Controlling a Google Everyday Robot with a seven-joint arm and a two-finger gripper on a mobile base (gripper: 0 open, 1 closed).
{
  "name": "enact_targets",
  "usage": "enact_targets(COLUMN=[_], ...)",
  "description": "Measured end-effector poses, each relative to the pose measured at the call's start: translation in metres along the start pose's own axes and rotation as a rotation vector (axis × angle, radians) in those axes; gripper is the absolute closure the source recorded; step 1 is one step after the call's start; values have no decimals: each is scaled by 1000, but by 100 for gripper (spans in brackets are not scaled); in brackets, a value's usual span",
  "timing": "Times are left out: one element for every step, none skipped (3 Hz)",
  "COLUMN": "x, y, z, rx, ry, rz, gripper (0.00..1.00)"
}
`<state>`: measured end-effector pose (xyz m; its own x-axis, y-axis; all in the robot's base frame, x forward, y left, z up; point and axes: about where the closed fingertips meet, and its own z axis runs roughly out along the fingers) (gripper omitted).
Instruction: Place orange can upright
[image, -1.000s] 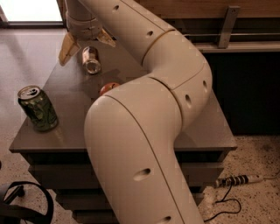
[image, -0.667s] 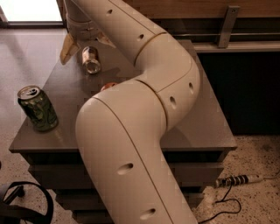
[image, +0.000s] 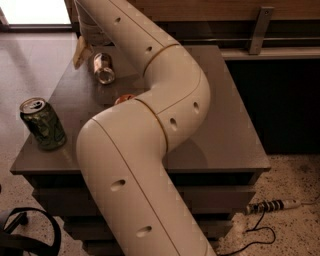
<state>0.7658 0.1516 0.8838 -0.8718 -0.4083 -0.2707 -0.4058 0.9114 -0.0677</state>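
Observation:
My gripper should next grab the orange can by the far part of its body (image: 99, 54), behind the silver end that faces me.
The orange can (image: 103, 68) lies on its side at the far left of the dark table (image: 235, 135), with a silver end facing me. My gripper (image: 97, 55) hangs over it at the top left and is open. One tan finger (image: 79, 52) shows to the left of the can, apart from it. The other finger is hidden behind my arm. The can is not held.
A green patterned can (image: 43, 124) stands upright near the table's front left corner. A red apple (image: 125, 98) peeks out behind my arm (image: 165, 100), which crosses the table's middle. A power strip (image: 274, 205) and cables lie on the floor to the right.
My arm's elbow has swung leftward across the table. The gripper stays over the orange can, and the can has not moved.

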Motion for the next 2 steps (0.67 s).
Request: enact_targets(x=[-16,-22], y=[-5,-3], z=[25,28], rx=[-4,-9], ry=[-24,-44], rz=[34,33], gripper=[0,0])
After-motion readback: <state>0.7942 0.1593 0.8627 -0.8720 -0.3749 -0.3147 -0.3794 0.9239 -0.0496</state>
